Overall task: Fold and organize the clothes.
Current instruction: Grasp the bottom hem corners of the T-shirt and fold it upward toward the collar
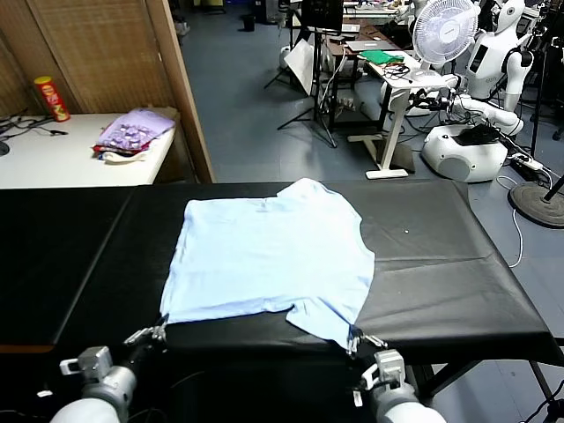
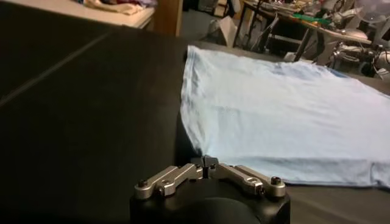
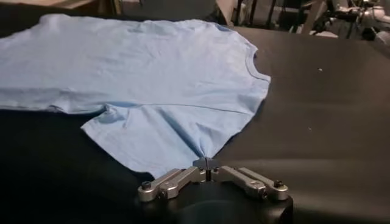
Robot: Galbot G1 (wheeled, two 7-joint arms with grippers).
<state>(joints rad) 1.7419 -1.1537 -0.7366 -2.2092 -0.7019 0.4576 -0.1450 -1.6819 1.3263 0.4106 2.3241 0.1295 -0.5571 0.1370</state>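
Next, my right gripper lets go of the sleeve tip on the T-shirt [image 1: 347, 259] [image 3: 236, 85] beside the near end of the T-shirt's collar, where I will let it go.
The clothes are one pale light-blue T-shirt [image 1: 264, 256], spread flat on the black table [image 1: 441, 256] with its collar toward the right. My left gripper [image 1: 159, 330] sits at the table's near edge, shut on the shirt's near left hem corner. In the left wrist view the T-shirt [image 2: 280, 115] ends right at the closed left gripper [image 2: 206, 162]. My right gripper [image 1: 353, 336] is at the near edge too, shut on the tip of the near sleeve. In the right wrist view the T-shirt [image 3: 140, 73] puckers into the closed right gripper [image 3: 206, 163].
A white side table [image 1: 53, 159] at the back left carries a purple patterned cloth pile [image 1: 134, 130] and a red can [image 1: 51, 97]. A wooden partition [image 1: 181, 79] stands behind it. Desks, a fan [image 1: 445, 31] and a white robot [image 1: 493, 62] fill the far right.
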